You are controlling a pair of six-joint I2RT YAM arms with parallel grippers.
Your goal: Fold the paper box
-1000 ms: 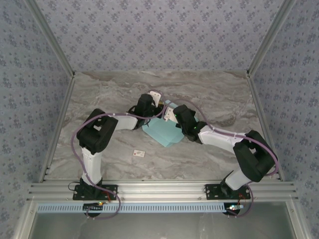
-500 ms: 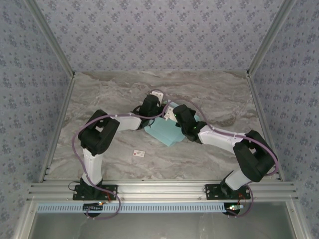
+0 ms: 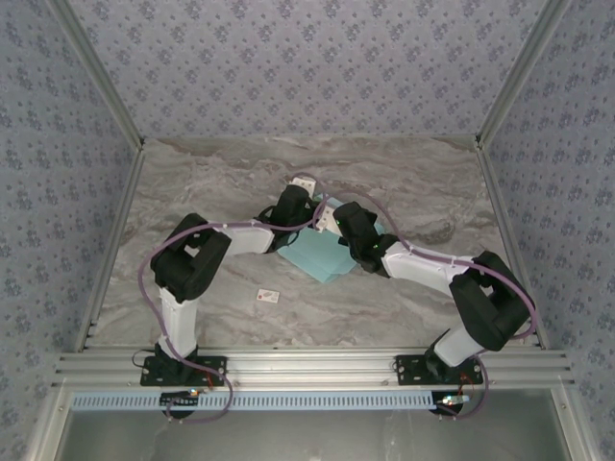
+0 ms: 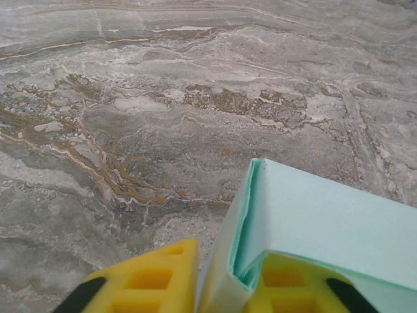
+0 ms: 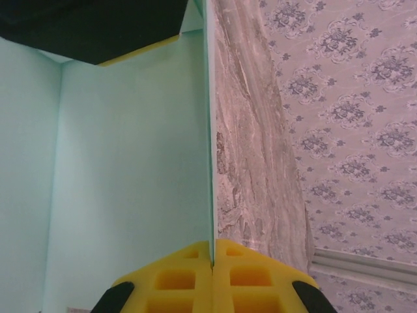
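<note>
The box's side sits crooked in my left gripper, close to the gaping corner fold, so the gripper should open and take the box's side squarely [image 4: 219,290], farther from the corner fold.
The paper box [image 3: 322,259], a mint card sheet partly folded, lies mid-table between both arms. My left gripper [image 3: 300,209] is at its far left edge. In the left wrist view its yellow fingers [image 4: 153,277] sit either side of a doubled, folded-up wall of the box [image 4: 326,222], and the left gripper [image 4: 229,255] is shut on that fold. My right gripper [image 3: 336,221] is at the far edge of the box. The right gripper [image 5: 212,246] is shut on a thin upright wall of the box [image 5: 130,163], seen edge-on.
A tiny white tag with a red mark [image 3: 268,297] lies on the marble table [image 3: 404,182] near the left arm. Patterned walls close in three sides. An aluminium rail [image 3: 307,367] runs along the near edge. The left arm's black body [image 5: 98,26] is close above the box.
The left gripper has shifted right and a little nearer, closer to the right gripper, and the box's left part has drawn in under it. The right arm holds still.
</note>
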